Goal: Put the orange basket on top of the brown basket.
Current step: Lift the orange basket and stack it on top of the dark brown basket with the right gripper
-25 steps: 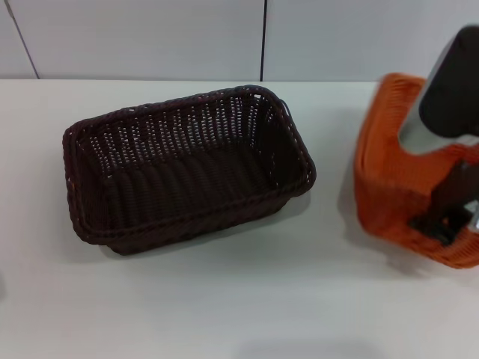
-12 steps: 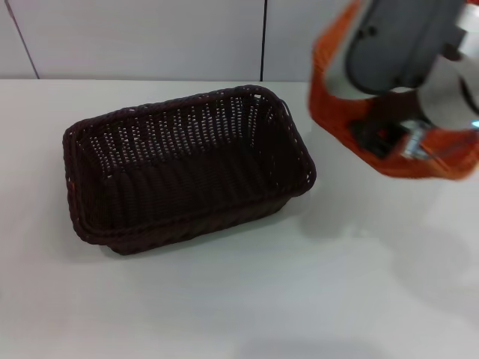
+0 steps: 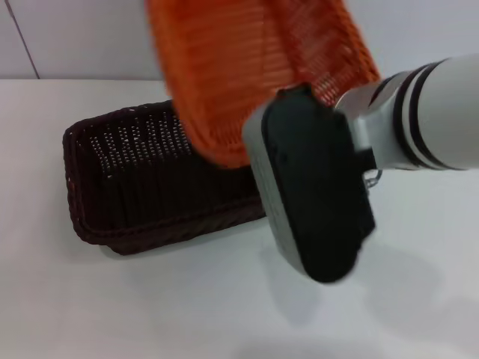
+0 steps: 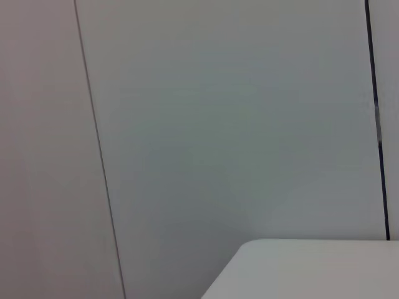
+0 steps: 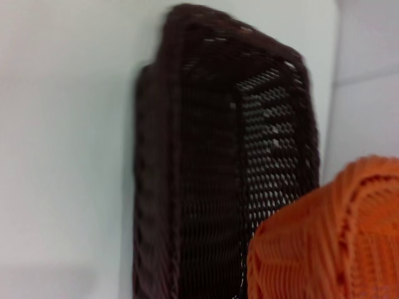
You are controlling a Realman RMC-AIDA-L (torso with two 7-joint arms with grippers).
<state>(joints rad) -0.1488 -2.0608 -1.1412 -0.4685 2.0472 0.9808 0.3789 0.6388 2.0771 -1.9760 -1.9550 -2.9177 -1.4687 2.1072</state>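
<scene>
My right gripper is to set the orange basket down into the open top of the brown basket (image 3: 221,112).
The orange basket (image 3: 247,67) hangs tilted in the air over the right half of the brown basket (image 3: 135,179), its open inside towards me. My right arm (image 3: 419,112) reaches in from the right and carries it. The arm's black and grey wrist housing (image 3: 314,179) hides the right gripper's fingers where they meet the basket's rim. The brown basket stands upright on the white table (image 3: 150,299), left of centre. The right wrist view shows the brown basket (image 5: 206,156) below and a corner of the orange basket (image 5: 336,237) close by. My left gripper is out of view.
A grey panelled wall (image 3: 75,37) runs behind the table. The left wrist view shows only that wall (image 4: 218,124) and a corner of the table (image 4: 312,268).
My right arm has lifted the orange basket off the table at the right and swung it up and left, over the brown basket. The brown basket has not moved.
</scene>
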